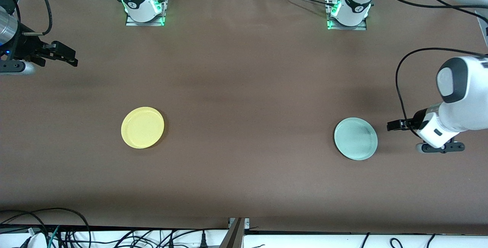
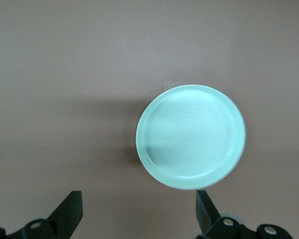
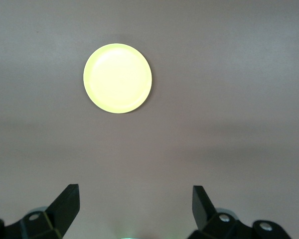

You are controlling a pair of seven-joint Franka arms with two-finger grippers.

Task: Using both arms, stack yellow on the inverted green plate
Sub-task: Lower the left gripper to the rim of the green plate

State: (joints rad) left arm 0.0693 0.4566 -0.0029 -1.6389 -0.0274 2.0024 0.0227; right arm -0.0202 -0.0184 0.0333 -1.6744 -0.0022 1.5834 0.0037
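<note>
Next, my left gripper grips the green plate's rim (image 1: 376,140) (image 2: 143,162) on the side that faces the gripper, away from the yellow plate.
The yellow plate (image 1: 142,127) lies flat on the brown table toward the right arm's end, hollow side up; it also shows in the right wrist view (image 3: 117,78). The pale green plate (image 1: 355,138) lies flat toward the left arm's end, its rim showing; in the left wrist view (image 2: 191,136) faint rings show on its face. My left gripper (image 1: 392,125) is open and empty, just beside the green plate, its open fingers framing bare table (image 2: 138,199). My right gripper (image 1: 73,58) is open and empty over the table's end, well away from the yellow plate (image 3: 135,191).
The two arm bases (image 1: 144,4) (image 1: 349,9) stand along the table's edge farthest from the front camera. Cables (image 1: 57,232) hang below the table's edge nearest the front camera. Bare brown table (image 1: 248,126) lies between the two plates.
</note>
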